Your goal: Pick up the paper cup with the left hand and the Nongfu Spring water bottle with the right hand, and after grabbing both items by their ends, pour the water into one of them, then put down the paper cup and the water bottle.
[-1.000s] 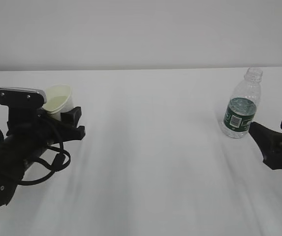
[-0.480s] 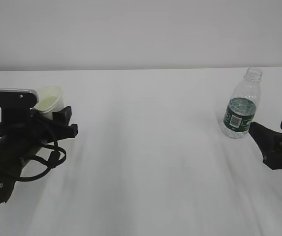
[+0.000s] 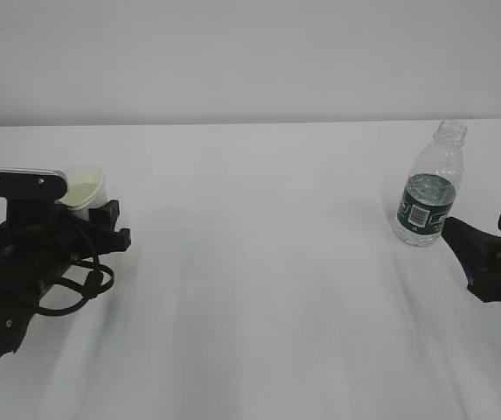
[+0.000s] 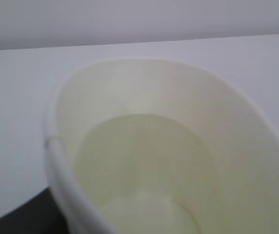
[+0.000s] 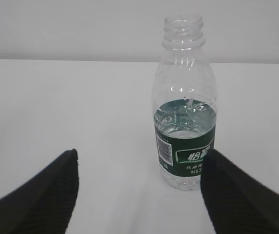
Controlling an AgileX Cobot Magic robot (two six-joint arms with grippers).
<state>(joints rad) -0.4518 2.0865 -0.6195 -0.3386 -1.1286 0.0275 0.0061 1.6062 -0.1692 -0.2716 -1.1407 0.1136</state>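
Note:
Next, my left gripper releases the paper cup on the white table (image 3: 104, 216), at a spot beyond the loose black cables and across from the bottle.
The paper cup (image 3: 84, 186) sits at the far left between the fingers of my left gripper (image 3: 90, 206), which is shut on it; the cup leans slightly. In the left wrist view its cream inside (image 4: 144, 161) fills the frame, and only a dark bit of one finger (image 4: 12, 222) shows. At the right the C'estbon water bottle (image 3: 427, 197) stands upright and capless on the table, with water (image 5: 184, 178) up to its green label. My right gripper (image 3: 488, 231) is open just in front of it, not touching. In the right wrist view the bottle (image 5: 184, 122) stands beyond the gap between the fingers of my right gripper (image 5: 140, 161).
A white table (image 3: 259, 262) runs from edge to edge, with a plain pale wall (image 3: 250, 52) behind it. Loose black cables (image 3: 75, 289) hang from the left arm near the table surface.
My left gripper has moved left and lower with the paper cup in it. The bottle and the right gripper have not moved.

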